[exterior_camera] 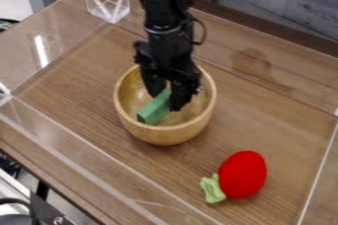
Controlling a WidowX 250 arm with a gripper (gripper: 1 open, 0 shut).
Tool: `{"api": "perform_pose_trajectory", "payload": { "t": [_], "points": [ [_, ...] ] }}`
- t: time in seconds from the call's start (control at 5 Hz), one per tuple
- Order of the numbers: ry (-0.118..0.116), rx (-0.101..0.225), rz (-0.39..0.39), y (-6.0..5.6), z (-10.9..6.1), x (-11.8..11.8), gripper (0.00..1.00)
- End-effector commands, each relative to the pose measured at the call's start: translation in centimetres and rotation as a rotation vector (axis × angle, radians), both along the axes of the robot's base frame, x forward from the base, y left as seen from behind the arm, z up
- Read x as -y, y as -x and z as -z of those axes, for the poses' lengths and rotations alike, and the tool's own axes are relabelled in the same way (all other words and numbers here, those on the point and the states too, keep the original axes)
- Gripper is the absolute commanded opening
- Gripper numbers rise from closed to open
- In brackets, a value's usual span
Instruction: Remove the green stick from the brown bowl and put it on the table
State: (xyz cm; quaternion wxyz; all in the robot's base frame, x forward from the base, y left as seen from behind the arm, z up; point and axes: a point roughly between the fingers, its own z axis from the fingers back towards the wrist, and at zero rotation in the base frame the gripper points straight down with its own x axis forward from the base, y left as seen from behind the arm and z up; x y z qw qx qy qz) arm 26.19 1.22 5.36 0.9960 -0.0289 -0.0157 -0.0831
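The gripper is only at the upper end of the green stick, so it should open, move toward the near side of the bowl and take the stick (154, 109) around its middle.
The brown bowl (132, 118) stands on the wooden table near the middle of the view. The green stick (156, 110) lies tilted inside it, lower end on the bowl's floor and upper end toward the far rim. My gripper (171, 95) points straight down into the bowl, its black fingers drawn in on both sides of the stick's upper end and covering that part. The stick rests in the bowl.
A red strawberry toy (243, 173) with a green leaf lies on the table in front and to the right of the bowl. Clear plastic walls (40, 56) fence the table on all sides. A clear folded stand (106, 7) sits at the back left.
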Motion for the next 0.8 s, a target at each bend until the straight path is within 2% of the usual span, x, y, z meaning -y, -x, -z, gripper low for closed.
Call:
{"api": "perform_pose_trajectory", "payload": {
  "t": [0.0,0.2,0.4,0.6],
  "points": [
    [0.002,0.074,-0.026,-0.9,-1.4,0.5,0.0],
    [0.021,0.077,-0.026,-1.0,-2.3,0.7,1.0],
    [0.036,0.084,-0.031,-1.0,-3.4,0.8,1.0],
    [0.032,0.081,-0.056,-0.9,-3.2,0.2,0.0]
  ]
}}
